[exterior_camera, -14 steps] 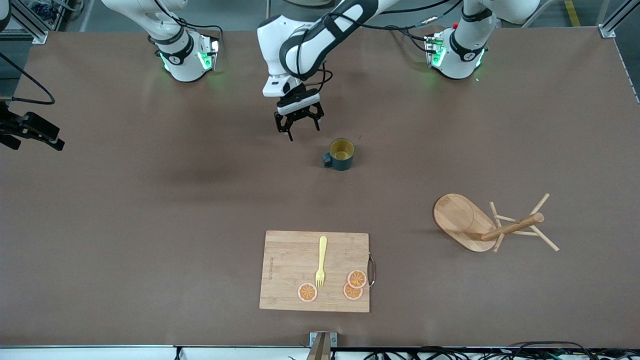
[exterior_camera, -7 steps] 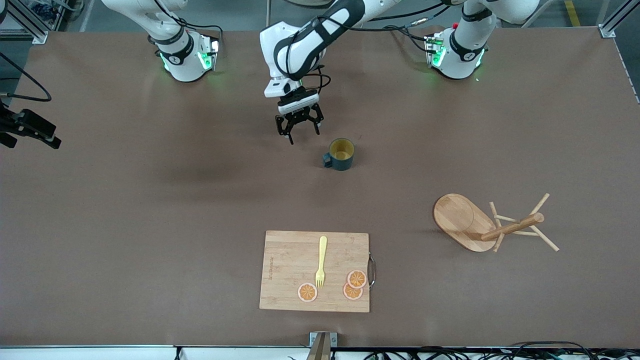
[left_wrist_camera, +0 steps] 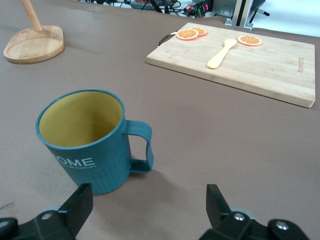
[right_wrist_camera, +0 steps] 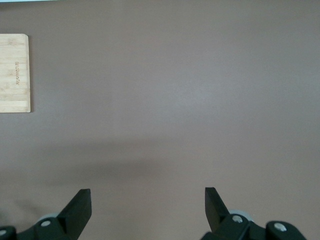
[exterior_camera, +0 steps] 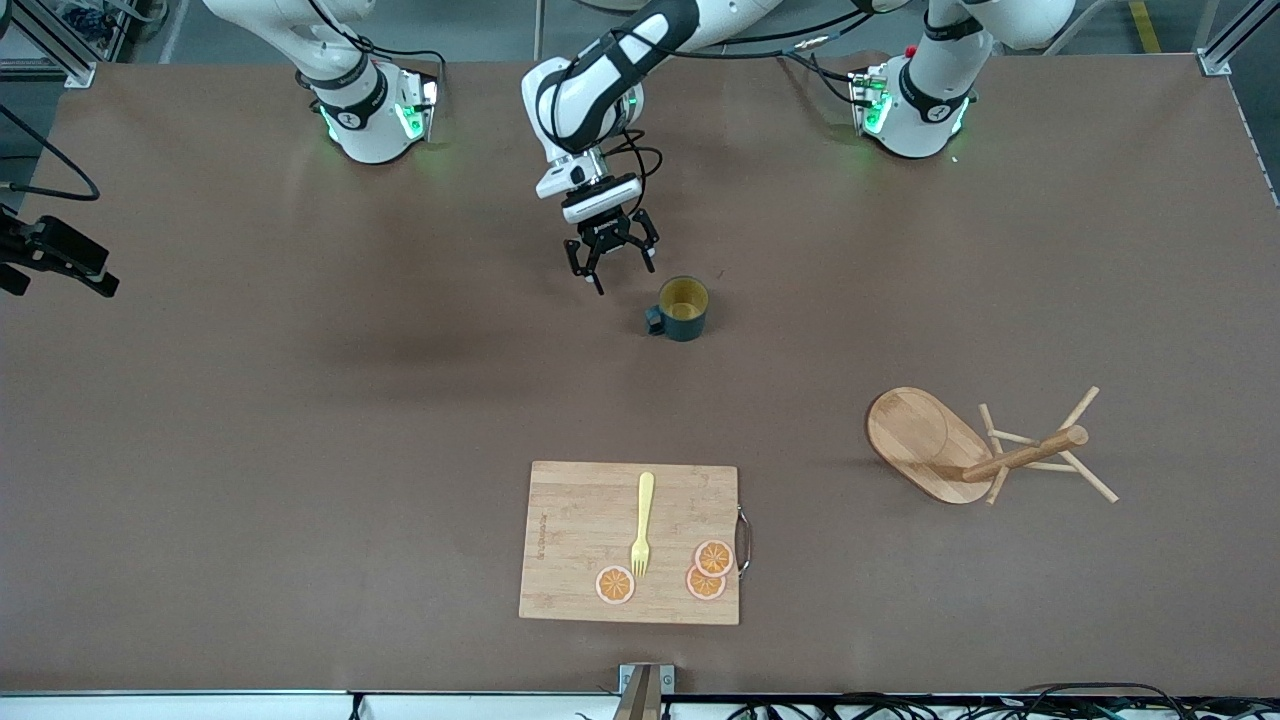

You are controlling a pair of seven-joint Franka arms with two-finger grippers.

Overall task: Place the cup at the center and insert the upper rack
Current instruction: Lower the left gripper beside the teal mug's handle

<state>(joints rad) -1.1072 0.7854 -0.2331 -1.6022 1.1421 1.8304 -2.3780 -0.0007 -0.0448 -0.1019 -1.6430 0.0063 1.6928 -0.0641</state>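
The robot's left gripper should next move to the handle (exterior_camera: 654, 320) (left_wrist_camera: 149, 150) of the dark teal cup and close there.
The dark teal cup (exterior_camera: 683, 308) with a mustard-yellow inside stands upright near the table's middle, its handle toward the right arm's end. My left gripper (exterior_camera: 622, 272) is open and empty, low over the table just beside the cup. In the left wrist view the cup (left_wrist_camera: 82, 140) sits close ahead of the open left gripper (left_wrist_camera: 150, 192), off to one finger's side. The wooden mug tree (exterior_camera: 960, 445) stands upright toward the left arm's end, and its oval base (left_wrist_camera: 34, 44) shows in the left wrist view. My right gripper (right_wrist_camera: 147, 200) is open and empty over bare table.
A bamboo cutting board (exterior_camera: 630, 540) lies nearer to the front camera than the cup, with a yellow fork (exterior_camera: 641, 525) and three orange slices (exterior_camera: 615, 584) on it. The board also shows in the left wrist view (left_wrist_camera: 240, 60) and in the right wrist view (right_wrist_camera: 14, 72).
My left gripper has moved closer to the cup and turned a little. The cup, the mug tree and the board have not moved.
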